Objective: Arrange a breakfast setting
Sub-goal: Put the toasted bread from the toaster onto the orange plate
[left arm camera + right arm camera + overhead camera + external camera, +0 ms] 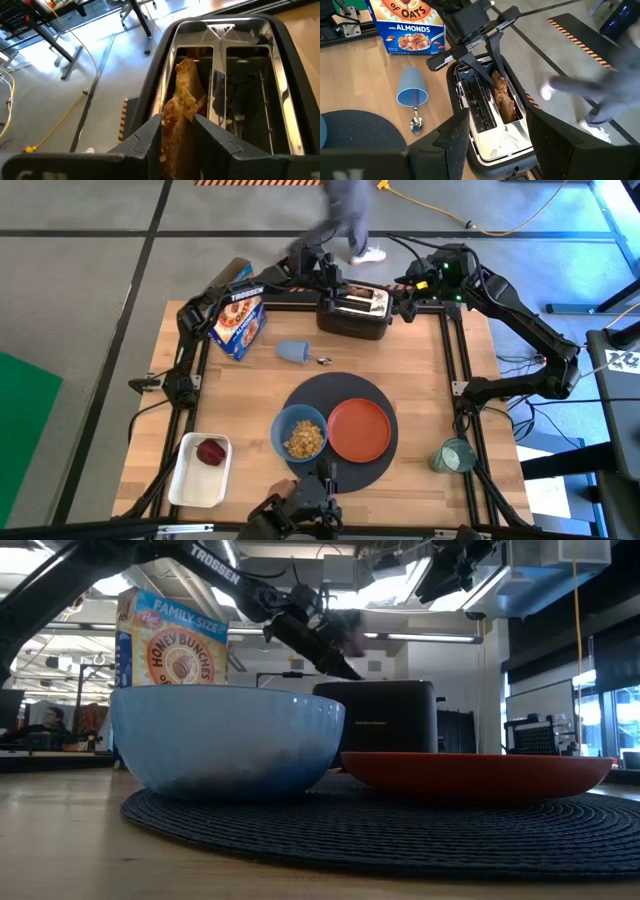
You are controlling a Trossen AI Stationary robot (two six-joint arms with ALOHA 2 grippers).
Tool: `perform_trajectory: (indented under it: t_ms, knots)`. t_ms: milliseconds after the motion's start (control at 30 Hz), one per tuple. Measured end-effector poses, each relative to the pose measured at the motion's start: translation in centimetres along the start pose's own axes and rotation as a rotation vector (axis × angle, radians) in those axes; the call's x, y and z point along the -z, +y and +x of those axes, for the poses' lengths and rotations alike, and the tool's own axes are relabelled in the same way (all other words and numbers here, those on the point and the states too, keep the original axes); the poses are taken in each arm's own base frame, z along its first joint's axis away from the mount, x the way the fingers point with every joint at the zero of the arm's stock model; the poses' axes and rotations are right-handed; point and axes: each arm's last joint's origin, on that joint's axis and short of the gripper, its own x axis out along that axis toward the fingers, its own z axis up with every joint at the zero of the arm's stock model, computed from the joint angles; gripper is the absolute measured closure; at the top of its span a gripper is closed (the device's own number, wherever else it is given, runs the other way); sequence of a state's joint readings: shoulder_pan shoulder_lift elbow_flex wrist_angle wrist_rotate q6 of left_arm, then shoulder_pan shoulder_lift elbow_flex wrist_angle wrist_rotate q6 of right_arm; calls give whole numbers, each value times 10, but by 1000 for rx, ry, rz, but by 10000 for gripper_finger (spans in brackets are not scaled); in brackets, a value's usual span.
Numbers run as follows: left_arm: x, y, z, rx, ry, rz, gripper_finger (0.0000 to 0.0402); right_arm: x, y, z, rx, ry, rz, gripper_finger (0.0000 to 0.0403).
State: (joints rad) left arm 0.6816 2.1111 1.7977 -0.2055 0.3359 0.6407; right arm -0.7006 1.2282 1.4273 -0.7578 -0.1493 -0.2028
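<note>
The brown toast slice is in the toaster's far slot. Next, my right gripper goes to it and closes on its loose end [369, 293] [509, 112], across from my left gripper.
The brown toast slice [186, 95] stands in the far slot of the black toaster [352, 315] at the table's far edge. My left gripper [177, 132] is over that slot, not yet shut on the toast; it also shows in the right wrist view [492, 70]. My right gripper [500, 150] hangs open over the toaster's right end [405, 305], touching nothing. The blue bowl [300, 433], holding cereal, and the orange plate [359, 429] rest on the dark round placemat [345, 385]. The metal spoon [324, 360] lies beside a light-blue cup [293, 352] that is on its side. The red fruit [211, 452] lies in the white tray. My left gripper has the toast's upper part [176, 117] between its two parted fingers, one beside each flat face, not yet pinching it. The fingers [487, 52] come from above, slanting down from the table's left. The toast stands upright with its lower part in the slot [509, 107].
A cereal box [238, 323] stands at the far left. The white tray [190, 480] sits at the near left. A teal glass [452, 455] stands at the near right edge. A person [345, 220] is on the floor beyond the far edge.
</note>
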Motion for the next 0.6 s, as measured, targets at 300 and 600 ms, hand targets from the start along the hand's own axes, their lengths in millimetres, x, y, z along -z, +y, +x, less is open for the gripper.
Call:
perform_trajectory:
  t_ms: [300,600]
  knots:
    - [1,-3,2,8,9,16,296,0,0,0,0,0,0,217]
    - [1,-5,2,63,-1,13,296,0,0,0,0,0,0,217]
